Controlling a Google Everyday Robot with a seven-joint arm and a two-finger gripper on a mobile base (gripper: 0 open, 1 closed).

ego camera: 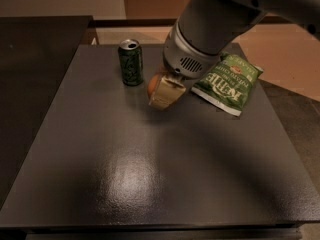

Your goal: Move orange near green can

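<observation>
My gripper is going to the table (163, 81) between the green can and the chip bag. It will let go of the orange there, closer to the can.
The green can (131, 62) stands upright at the back left of the dark table (100, 149). It is dark green with pale patterning and a silver top. My gripper (159, 90) is just right of the can, shut on the orange (152, 86). Only the left part of the orange shows between the cream fingers (166, 93). The orange sits a short gap to the right of the can, held above the table. It does not touch the surface.
A flat green chip bag (227, 81) with white lettering lies at the back right, partly behind my arm (210, 29). A second dark surface (35, 49) adjoins on the left. The table's front edge runs along the bottom.
</observation>
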